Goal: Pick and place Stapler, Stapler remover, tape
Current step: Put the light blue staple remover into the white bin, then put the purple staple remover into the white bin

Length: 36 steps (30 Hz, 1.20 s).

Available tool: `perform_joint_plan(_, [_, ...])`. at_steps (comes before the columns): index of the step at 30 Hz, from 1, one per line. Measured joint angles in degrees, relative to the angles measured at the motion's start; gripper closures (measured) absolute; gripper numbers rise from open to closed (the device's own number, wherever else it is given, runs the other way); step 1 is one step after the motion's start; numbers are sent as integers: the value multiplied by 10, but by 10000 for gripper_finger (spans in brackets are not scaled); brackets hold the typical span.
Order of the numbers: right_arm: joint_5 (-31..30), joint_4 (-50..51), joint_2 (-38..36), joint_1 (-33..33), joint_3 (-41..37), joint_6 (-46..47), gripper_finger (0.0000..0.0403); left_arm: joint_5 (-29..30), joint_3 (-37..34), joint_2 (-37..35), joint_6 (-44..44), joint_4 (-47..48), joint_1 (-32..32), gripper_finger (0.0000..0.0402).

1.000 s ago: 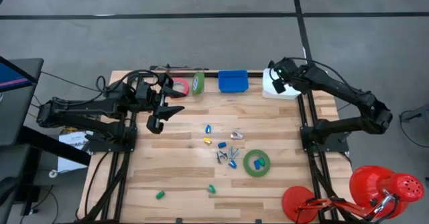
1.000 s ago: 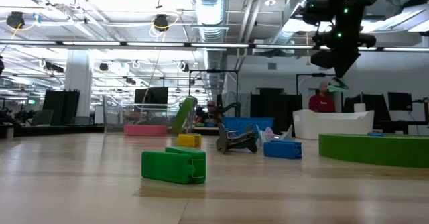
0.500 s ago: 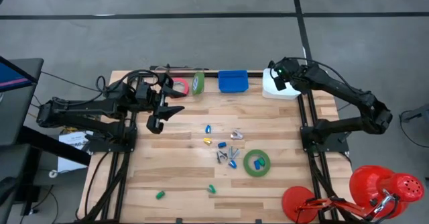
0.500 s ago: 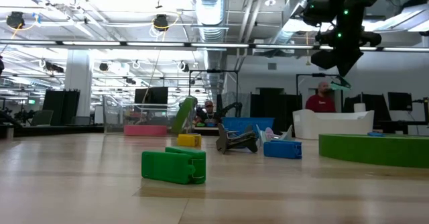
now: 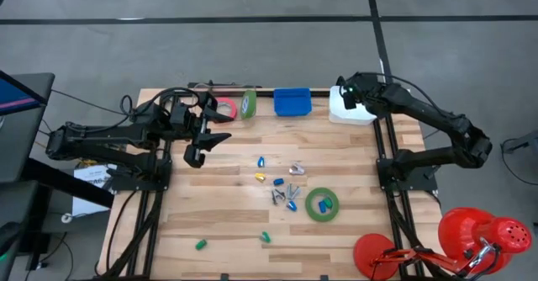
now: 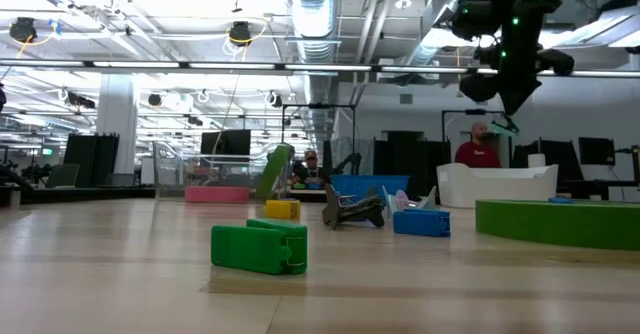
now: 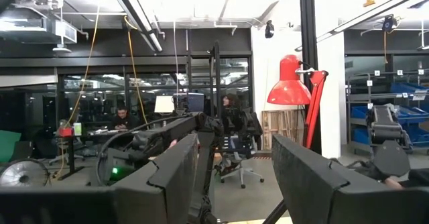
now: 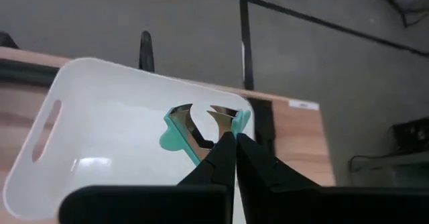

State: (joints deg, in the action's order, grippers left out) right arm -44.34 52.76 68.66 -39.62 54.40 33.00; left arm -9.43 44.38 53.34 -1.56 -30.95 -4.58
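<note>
Next, my right gripper lets go of the teal stapler remover on the middle of the white bin's bottom [image 5: 356,107] [image 8: 167,176].
My right gripper [image 5: 343,96] hangs over the white bin [image 5: 353,113] at the table's far right, shut on a teal stapler remover [image 8: 194,127] with metal claws. It also shows in the low view [image 6: 505,126]. My left gripper [image 5: 208,145] waits open and raised at the far left, holding nothing. One green tape roll [image 5: 322,204] lies flat on the table. Another green roll [image 5: 249,103] stands on edge at the far edge beside a pink-red roll [image 5: 225,108]. Small coloured staplers and metal removers [image 5: 282,184] lie scattered mid-table. My right gripper pinches the stapler remover between its two fingertips [image 8: 221,150], beside one metal claw [image 8: 218,117] and its teal wing. The fingers slant downward toward the bin. The remover is lifted clear, above the bin's white floor [image 8: 114,150].
A blue bin [image 5: 292,101] stands at the far edge between the tape rolls and the white bin. Small green pieces [image 5: 200,245] lie near the front edge. A red lamp [image 5: 471,235] stands on the table's near right corner. People show in the room beyond.
My right gripper has rolled about its own pointing line while staying over the white bin, and the stapler remover has turned with it, still held clear.
</note>
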Motion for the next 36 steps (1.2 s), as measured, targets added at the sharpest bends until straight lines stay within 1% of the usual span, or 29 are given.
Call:
perform_joint_plan(3, [3,-18,0,9,-36,33,403,0,0,0,0,0,0,220])
perform_joint_plan(6, [-8,-46,0,19,-67,57,403,0,0,0,0,0,0,220])
perform_joint_plan(14, [-11,-185,0,20,-128,61,403,0,0,0,0,0,0,220])
perform_joint_plan(17, [-8,-216,0,20,-150,61,403,0,0,0,0,0,0,220])
perform_joint_plan(24, [-1,-219,0,20,-184,105,403,0,0,0,0,0,0,220])
perform_joint_plan(30, [4,-220,0,21,-191,106,396,0,0,0,0,0,0,220])
perform_joint_plan(33, [4,-220,0,21,-191,106,381,0,0,0,0,0,0,220])
perform_joint_plan(36, [4,-220,0,21,-191,106,354,0,0,0,0,0,0,220])
